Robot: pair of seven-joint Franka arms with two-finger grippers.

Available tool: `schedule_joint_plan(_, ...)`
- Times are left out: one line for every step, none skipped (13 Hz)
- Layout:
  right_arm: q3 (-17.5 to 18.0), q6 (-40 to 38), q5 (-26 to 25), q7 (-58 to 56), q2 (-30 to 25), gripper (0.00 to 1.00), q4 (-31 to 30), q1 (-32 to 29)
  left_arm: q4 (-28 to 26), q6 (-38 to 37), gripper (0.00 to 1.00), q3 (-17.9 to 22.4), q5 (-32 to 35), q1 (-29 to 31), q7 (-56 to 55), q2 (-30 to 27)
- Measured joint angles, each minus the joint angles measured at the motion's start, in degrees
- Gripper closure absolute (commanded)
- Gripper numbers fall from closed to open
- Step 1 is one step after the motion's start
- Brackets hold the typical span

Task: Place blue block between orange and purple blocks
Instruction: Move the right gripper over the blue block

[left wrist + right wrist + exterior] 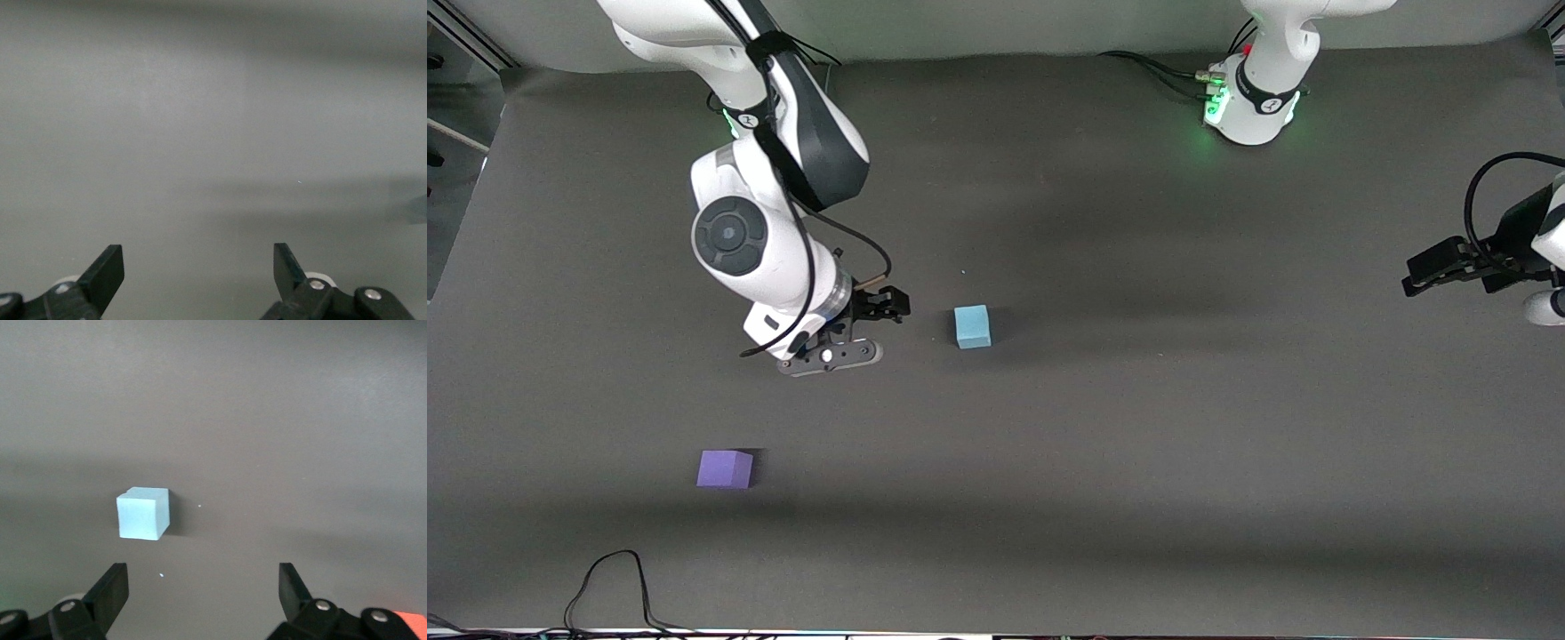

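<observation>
My right gripper will grip the opposite sides of the blue block (973, 327) (143, 514), with one finger on the side that faces my left gripper.
The blue block (972, 326) sits on the grey mat near the middle of the table; it also shows in the right wrist view (142, 513). The purple block (725, 468) lies nearer the front camera, toward the right arm's end. The orange block is hidden in the front view; only an orange sliver (410, 617) shows at the edge of the right wrist view. My right gripper (891, 305) (203, 580) is open and empty over bare mat beside the blue block, apart from it. My left gripper (1412, 283) (199, 260) is open and empty, waiting at the left arm's end.
The grey mat (1138, 444) covers the whole table. A black cable (609, 578) loops onto it at the edge nearest the front camera. The left arm's base (1254, 98) stands at the top of the front view.
</observation>
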Motion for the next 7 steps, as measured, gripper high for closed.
schedule_joint_plan(0.0,0.7,0.0,2.1,0.0,0.00,-0.2,1.0,0.0,0.0,0.00,0.0,0.0,0.0,0.0,0.0)
schedule_joint_plan(0.0,1.3,0.0,3.6,0.0,0.00,-0.4,2.1,0.0,0.0,0.00,0.0,0.0,0.0,0.0,0.0)
schedule_joint_plan(0.0,2.2,0.0,4.8,0.1,0.00,-0.6,3.3,0.0,0.0,0.00,0.0,0.0,0.1,0.0,0.0)
schedule_joint_plan(0.0,3.0,0.0,6.1,0.1,0.00,-1.0,4.1,0.0,0.0,0.00,0.0,0.0,0.1,0.0,0.0)
schedule_joint_plan(0.0,3.6,0.0,7.3,0.3,0.00,-1.1,4.8,0.0,0.0,0.00,0.0,0.0,0.1,0.0,0.0)
schedule_joint_plan(0.0,4.5,0.0,8.2,0.5,0.00,-1.5,5.3,0.0,0.0,0.00,0.0,0.0,0.1,0.0,0.0)
schedule_joint_plan(0.0,6.1,0.0,9.2,0.7,0.00,-2.3,5.9,0.0,0.0,0.00,0.0,0.0,0.1,0.0,0.0)
